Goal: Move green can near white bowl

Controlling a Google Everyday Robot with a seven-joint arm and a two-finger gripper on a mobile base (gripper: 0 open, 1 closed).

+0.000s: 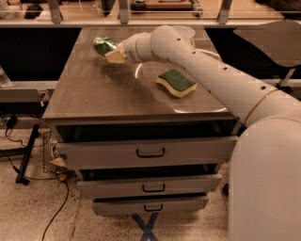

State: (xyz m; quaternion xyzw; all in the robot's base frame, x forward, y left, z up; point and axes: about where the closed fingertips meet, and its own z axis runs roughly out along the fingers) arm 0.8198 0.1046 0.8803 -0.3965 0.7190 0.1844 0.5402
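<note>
My gripper is to release the green can on the table beyond the sponge (165, 45), close in front of the white bowl. The can is now a little above the table.
The green can (104, 45) is green and white patterned and is held lying tilted, a little above the far left part of the brown table top (94, 94). My gripper (112, 52) is shut on the can's right end, and its tan fingers (116, 56) show beside it. The white bowl (189, 31) stands at the table's far edge, right of the can, and is largely hidden behind my white arm (211, 75). The arm reaches in from the lower right across the table.
A yellow sponge with a green top (176, 83) lies right of the table's middle, under the arm. Several drawers (150, 153) sit below the front edge. A railing (122, 14) runs behind the table. Cables lie on the floor at left.
</note>
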